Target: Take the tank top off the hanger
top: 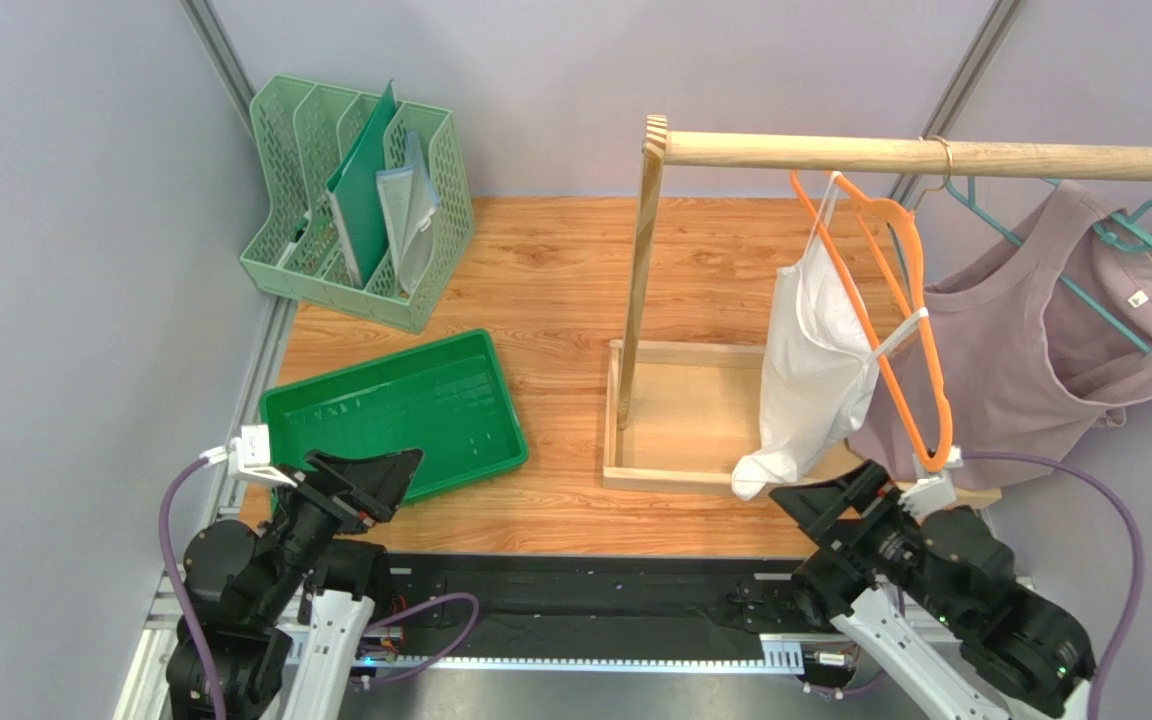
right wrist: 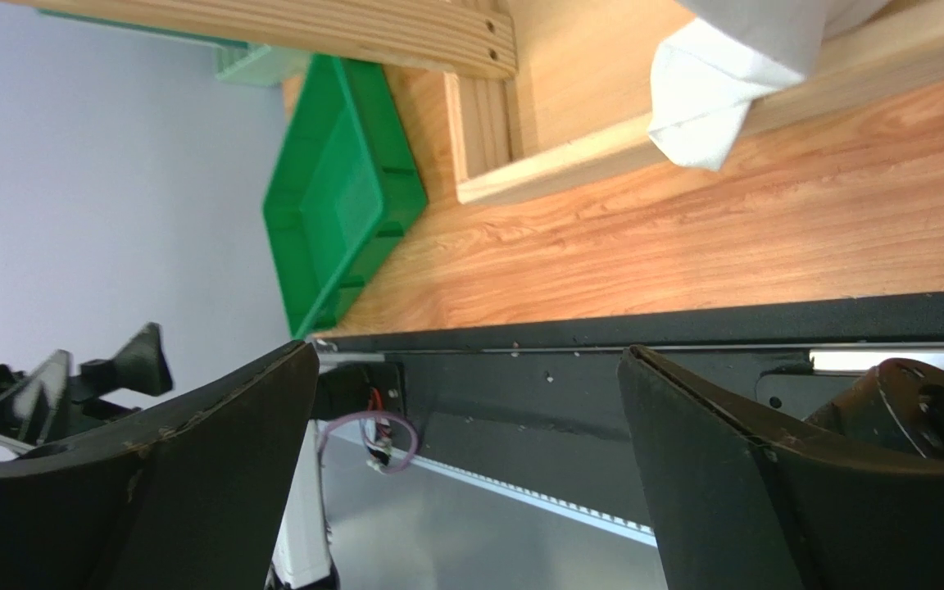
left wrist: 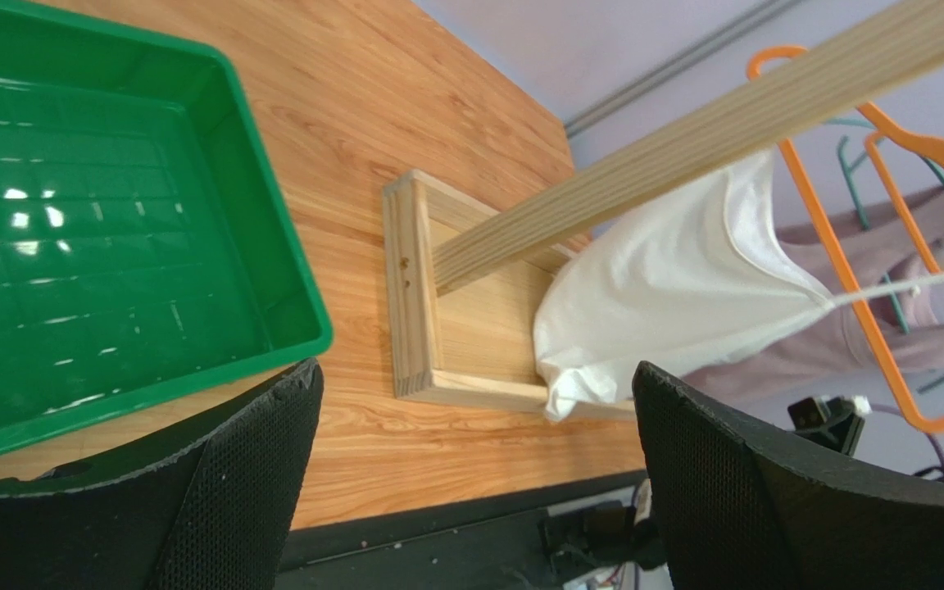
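My right gripper should grip the near arm (top: 919,279) of the orange hanger, between the hanger's hook and the strap of the white tank top.
A white tank top (top: 815,368) hangs on an orange hanger (top: 905,323) from the wooden rail (top: 928,153) of a rack; its bottom tip rests on the rack's base frame (top: 672,477). It also shows in the left wrist view (left wrist: 674,289) and its tip in the right wrist view (right wrist: 717,92). My left gripper (top: 379,483) is open and empty near the table's front left. My right gripper (top: 838,503) is open and empty, at the front, just right of the tank top's tip and higher than it.
A mauve tank top (top: 1056,338) hangs on a teal hanger (top: 1138,240) at the rail's right end. A green tray (top: 387,413) lies front left. A green file organiser (top: 357,203) stands at the back left. The rack's upright post (top: 642,285) rises mid-table.
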